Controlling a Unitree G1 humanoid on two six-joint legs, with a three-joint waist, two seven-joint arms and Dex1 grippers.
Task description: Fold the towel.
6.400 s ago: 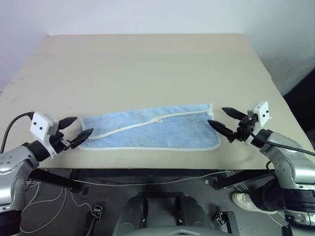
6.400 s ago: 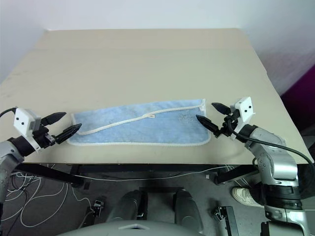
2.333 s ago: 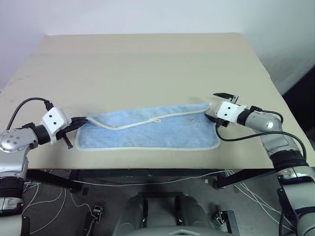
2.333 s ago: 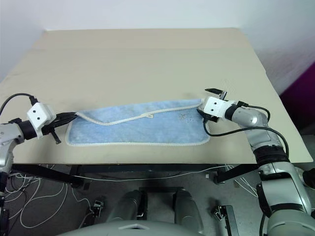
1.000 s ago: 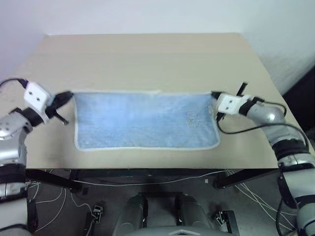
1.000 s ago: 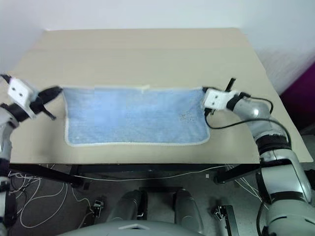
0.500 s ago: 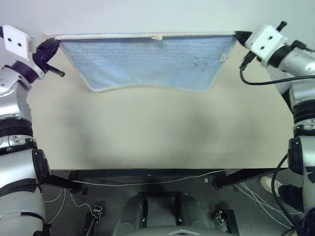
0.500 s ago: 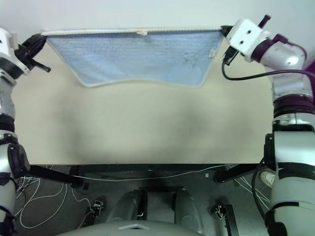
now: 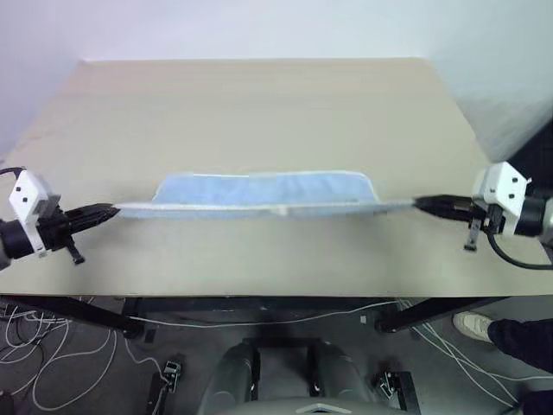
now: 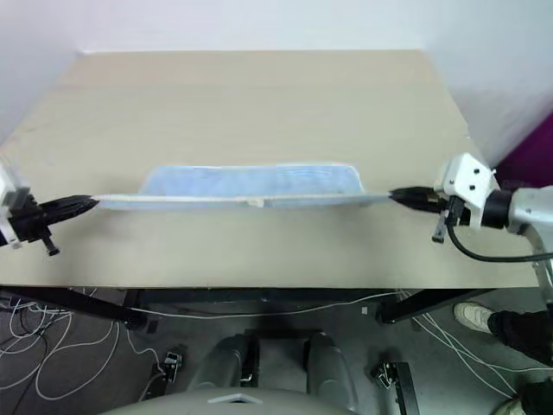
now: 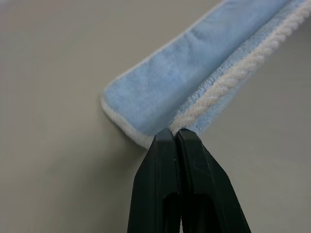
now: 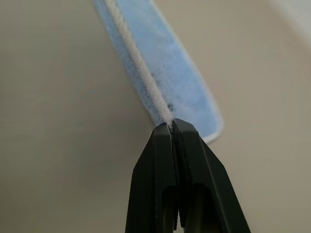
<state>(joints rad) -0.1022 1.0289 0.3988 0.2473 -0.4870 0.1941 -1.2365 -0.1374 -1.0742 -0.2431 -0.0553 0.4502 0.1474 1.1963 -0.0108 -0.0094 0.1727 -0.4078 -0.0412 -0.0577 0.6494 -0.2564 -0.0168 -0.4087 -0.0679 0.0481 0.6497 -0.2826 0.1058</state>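
Observation:
My left gripper needs to let go of the towel's hem corner over the trailing cloth's short edge (image 9: 160,189) (image 11: 120,120) nearest that gripper.
The light blue towel (image 9: 259,188) with its white hem is stretched taut between my two grippers, low over the beige table (image 9: 259,112). Its near hem runs as a straight line from side to side, and the rest of the cloth trails on the table behind it. My left gripper (image 9: 111,208) is shut on the towel's left corner, and the left wrist view shows the hem (image 11: 228,77) pinched at the fingertips (image 11: 176,137). On the right corner, my right gripper (image 9: 420,204) is shut the same way, the hem (image 12: 141,73) leading off from its tips (image 12: 172,127).
The table's front edge (image 9: 259,296) runs well in front of the stretched hem, with a wide band of bare table between them. Under the table lie cables (image 9: 52,363) on the floor. A shoe (image 9: 475,325) shows at the lower right.
Both grippers have come down and back toward the table's front edge with the towel, from high over the far side. The cloth that hung below the hem now lies on the table.

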